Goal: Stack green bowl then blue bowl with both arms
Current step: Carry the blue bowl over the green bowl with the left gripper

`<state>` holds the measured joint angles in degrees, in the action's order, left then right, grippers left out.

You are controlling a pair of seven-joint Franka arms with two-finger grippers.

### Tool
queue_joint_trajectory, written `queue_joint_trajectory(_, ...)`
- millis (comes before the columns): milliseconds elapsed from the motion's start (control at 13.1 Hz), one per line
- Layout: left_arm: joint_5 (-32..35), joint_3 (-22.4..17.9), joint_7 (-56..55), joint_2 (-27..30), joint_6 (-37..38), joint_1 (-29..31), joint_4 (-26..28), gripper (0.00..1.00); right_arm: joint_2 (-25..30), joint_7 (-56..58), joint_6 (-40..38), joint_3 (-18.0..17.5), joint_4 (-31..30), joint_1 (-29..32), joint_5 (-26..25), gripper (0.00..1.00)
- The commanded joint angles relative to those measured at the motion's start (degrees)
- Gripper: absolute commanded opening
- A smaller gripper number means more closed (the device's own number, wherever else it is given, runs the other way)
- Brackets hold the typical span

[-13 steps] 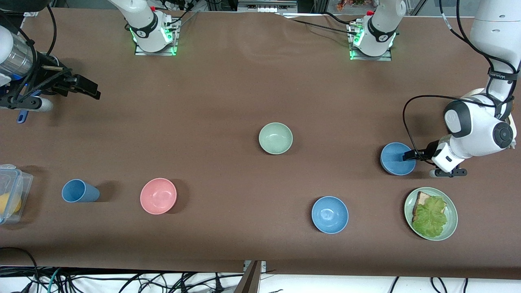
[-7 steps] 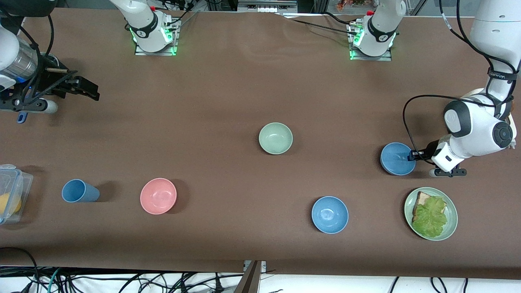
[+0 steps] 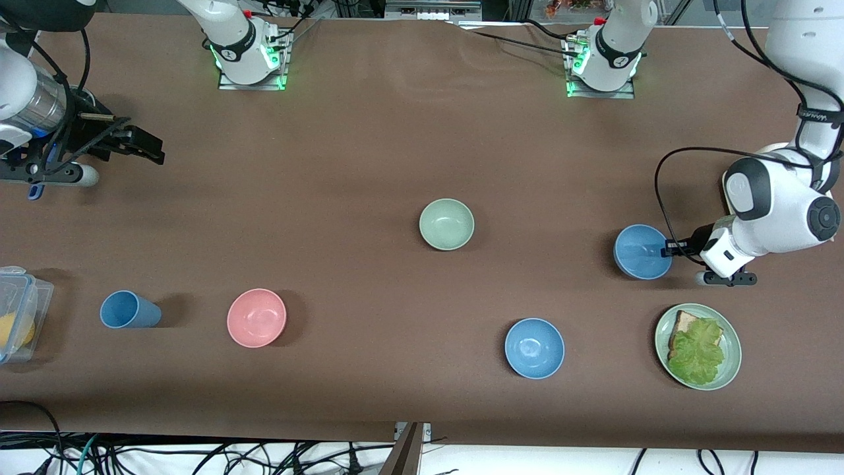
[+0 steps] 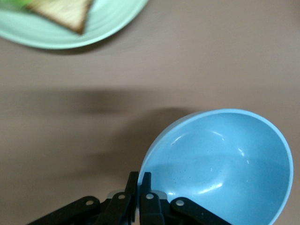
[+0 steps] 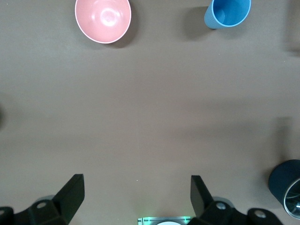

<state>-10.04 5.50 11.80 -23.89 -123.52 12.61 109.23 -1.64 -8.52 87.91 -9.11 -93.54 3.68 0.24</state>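
Note:
Next, I release the blue bowl from my left gripper inside the pale green bowl (image 3: 446,223) in the middle of the table.
The pale green bowl (image 3: 446,224) sits upright mid-table. My left gripper (image 3: 668,249) is shut on the rim of a blue bowl (image 3: 641,252) near the left arm's end of the table. In the left wrist view the gripper (image 4: 140,180) pinches that bowl's (image 4: 220,164) rim, one finger inside and one outside. A second blue bowl (image 3: 534,348) sits nearer the front camera. My right gripper (image 3: 148,146) is open and empty above the table at the right arm's end; it also shows in the right wrist view (image 5: 136,183).
A green plate (image 3: 733,353) of toast and lettuce lies beside the second blue bowl and shows in the left wrist view (image 4: 108,23). A pink bowl (image 3: 256,317), a blue cup (image 3: 128,310) and a clear plastic box (image 3: 16,313) stand toward the right arm's end.
The left gripper has shut on the blue bowl's rim, and the bowl has shifted slightly up in the front view. The right gripper has drifted only a little.

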Motion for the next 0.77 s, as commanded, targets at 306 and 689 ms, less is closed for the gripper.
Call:
queue_joint_trajectory(306,-1.65,-0.23,-17.21,3.94,7.86,-17.76,-6.83,0.00,0.24,0.35,0.07,-0.82,0.11,0.98,-0.15,1.00)
queue_joint_trajectory(689,-1.65,-0.31,-33.30,0.26,7.16,-31.13,-11.49,0.00,0.15,1.30,-0.27,-0.73,1.77,1.06,-0.58,1.00)
